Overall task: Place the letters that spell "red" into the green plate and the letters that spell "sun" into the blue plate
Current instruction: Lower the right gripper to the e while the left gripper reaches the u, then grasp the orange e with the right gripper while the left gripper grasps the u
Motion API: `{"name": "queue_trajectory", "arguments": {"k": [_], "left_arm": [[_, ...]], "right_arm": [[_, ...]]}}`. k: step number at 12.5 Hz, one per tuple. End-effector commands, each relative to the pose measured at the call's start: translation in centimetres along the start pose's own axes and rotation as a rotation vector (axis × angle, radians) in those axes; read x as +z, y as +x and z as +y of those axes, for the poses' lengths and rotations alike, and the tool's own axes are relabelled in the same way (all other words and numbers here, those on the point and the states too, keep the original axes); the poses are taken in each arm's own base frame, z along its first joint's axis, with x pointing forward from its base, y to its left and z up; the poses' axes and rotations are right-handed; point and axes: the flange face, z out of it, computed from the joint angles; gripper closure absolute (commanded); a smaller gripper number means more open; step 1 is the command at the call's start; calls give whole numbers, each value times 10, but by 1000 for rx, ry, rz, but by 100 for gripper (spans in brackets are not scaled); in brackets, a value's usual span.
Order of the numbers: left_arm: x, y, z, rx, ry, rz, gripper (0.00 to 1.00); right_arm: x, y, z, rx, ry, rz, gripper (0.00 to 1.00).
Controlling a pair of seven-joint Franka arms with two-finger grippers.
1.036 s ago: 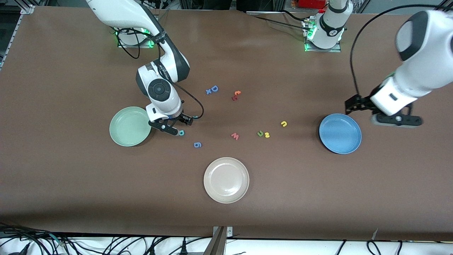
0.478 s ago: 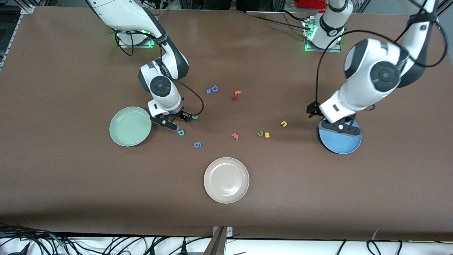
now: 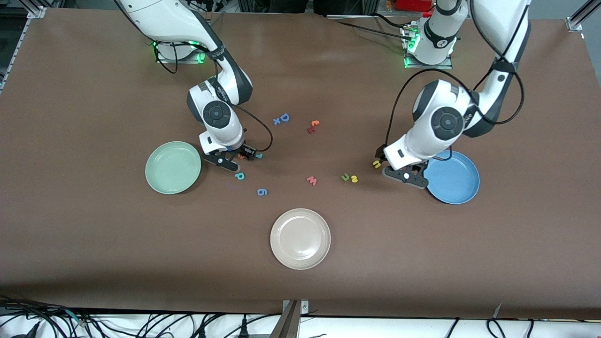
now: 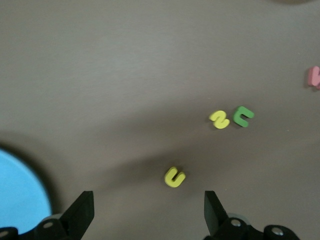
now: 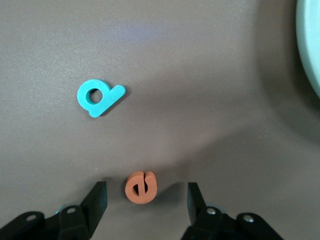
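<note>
The yellow "u" is the loose letter nearest the blue plate. My left gripper will close on the outer sides (image 3: 377, 164) (image 4: 174, 177) of it.
My right gripper (image 3: 226, 161) hangs open low over the table beside the green plate (image 3: 173, 167). The orange "e" (image 5: 141, 187) lies flat between its fingertips (image 5: 98, 199), touching neither. The teal "d" (image 5: 99, 97) lies flat just nearer the front camera (image 3: 240, 176), and the small teal "r" (image 3: 258, 155) lies beside the gripper. My left gripper (image 4: 148, 220) is open next to the blue plate (image 3: 451, 177), with the yellow "u" (image 4: 174, 177) just ahead of its gap. The yellow "s" (image 4: 219, 119) and green "u" (image 4: 243, 116) lie together toward the table's middle.
A beige plate (image 3: 300, 238) sits nearest the front camera. Also on the table are a pink "w" (image 3: 312, 180), a blue "6" (image 3: 262, 191), a blue "D" with a small "x" (image 3: 282, 118) and red-orange letters (image 3: 313, 126). The green plate's rim (image 5: 310, 45) lies close to my right gripper.
My left arm has swung in from the table's end, past the blue plate, to the yellow "u". My right gripper has barely moved, staying close to the orange "e".
</note>
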Motion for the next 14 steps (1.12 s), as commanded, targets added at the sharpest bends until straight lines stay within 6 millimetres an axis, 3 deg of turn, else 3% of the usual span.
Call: {"name": "queue_trajectory", "arguments": {"k": [1,3,4,5,7,8,11,14], "left_arm": [[13,2,29,192,127,23,2],[38,-7,31,220,122,35,3],[52,-15,31,271,114,49,3],[65,-22,28,382,112,52,2],[75,-32,16,550,115,20,2],[76,-34,15,591,116,14,2],[79,-33,21,614,114,14,5],[98,-34,37,648,105,30,6]], "right_arm": [[4,-5,-1,3,5,7,26],[6,-5,-1,5,3,5,27],[6,-5,-1,3,3,5,33],[6,-5,-1,3,3,5,43],[6,-5,-2,-4,2,8,76],[5,-4,-2,-7,2,8,87],[-3,-2,-3,-11,8,13,92],[-27,3,-6,-17,14,20,94]]}}
